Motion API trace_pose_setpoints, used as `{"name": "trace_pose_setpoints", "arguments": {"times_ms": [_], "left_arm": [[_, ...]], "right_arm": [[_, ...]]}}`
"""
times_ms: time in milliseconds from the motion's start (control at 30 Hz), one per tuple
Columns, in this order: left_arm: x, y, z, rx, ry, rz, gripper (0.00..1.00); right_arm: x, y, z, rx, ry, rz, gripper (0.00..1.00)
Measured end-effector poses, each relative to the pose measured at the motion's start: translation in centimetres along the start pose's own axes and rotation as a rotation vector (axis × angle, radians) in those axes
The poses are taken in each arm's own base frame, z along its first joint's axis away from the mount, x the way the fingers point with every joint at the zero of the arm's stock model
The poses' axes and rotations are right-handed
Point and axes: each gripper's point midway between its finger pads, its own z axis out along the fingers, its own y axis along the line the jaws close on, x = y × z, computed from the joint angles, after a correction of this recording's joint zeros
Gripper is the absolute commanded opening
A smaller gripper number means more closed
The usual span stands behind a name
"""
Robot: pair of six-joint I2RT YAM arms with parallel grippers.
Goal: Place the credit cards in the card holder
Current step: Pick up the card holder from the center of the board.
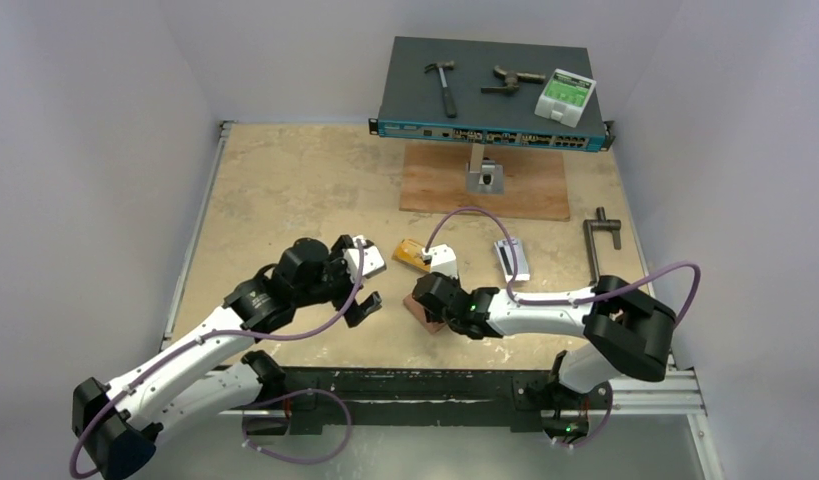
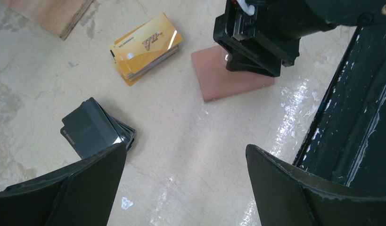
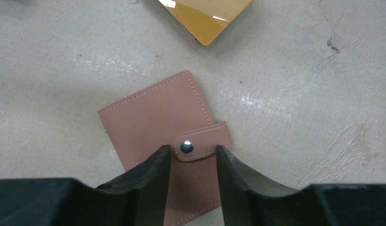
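The card holder is lying flat with its snap tab fastened, so next my right gripper picks it up by its long edge (image 3: pixel 206 106) and brings it to my left gripper before opening.
The salmon-pink card holder (image 3: pixel 153 117) lies closed on the table, its snap tab (image 3: pixel 202 141) fastened. My right gripper (image 3: pixel 193 150) is right over it, slightly open, one finger on each side of the snap; whether it touches I cannot tell. In the top view the right gripper (image 1: pixel 425 300) covers most of the holder (image 1: pixel 428 323). An orange-gold card stack (image 2: pixel 146 49) lies just beyond it, also seen from above (image 1: pixel 412 252). A black card stack (image 2: pixel 94 127) sits by my left gripper's left finger. My left gripper (image 2: pixel 186 150) is wide open and empty. Silver-grey cards (image 1: pixel 512 258) lie further right.
A blue network switch (image 1: pixel 490 95) at the back carries a hammer (image 1: pixel 443 85), another tool and a green-white box (image 1: pixel 566 94). A plywood board (image 1: pixel 485 180) with a metal bracket lies before it. A metal handle (image 1: pixel 600 240) lies at right. The black front rail (image 2: pixel 351 117) is close.
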Motion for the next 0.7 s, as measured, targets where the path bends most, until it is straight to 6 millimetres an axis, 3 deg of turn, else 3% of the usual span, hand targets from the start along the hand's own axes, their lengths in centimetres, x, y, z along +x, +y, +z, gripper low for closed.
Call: {"name": "trace_pose_setpoints", "arguments": {"times_ms": [300, 433, 533, 633, 700], "left_arm": [[-0.5, 0.2, 0.4, -0.024, -0.017, -0.091, 1.0], [0.0, 0.0, 1.1, -0.008, 0.009, -0.119, 1.0], [-0.1, 0.0, 1.7, -0.001, 0.009, -0.118, 1.0], [0.2, 0.2, 2.5, 0.004, 0.032, -0.129, 1.0], [0.2, 0.4, 2.9, 0.013, 0.047, -0.147, 1.0]], "right_arm": [[-0.7, 1.0, -0.7, -0.053, -0.009, 0.029, 0.04], [-1.6, 1.7, -1.6, -0.104, -0.024, 0.05, 0.02], [-2.3, 2.0, -2.3, -0.132, -0.04, 0.057, 0.54], [-2.7, 1.5, -2.8, -0.116, -0.042, 0.051, 0.75], [-2.8, 0.9, -2.8, -0.101, -0.029, 0.058, 0.77]]}}
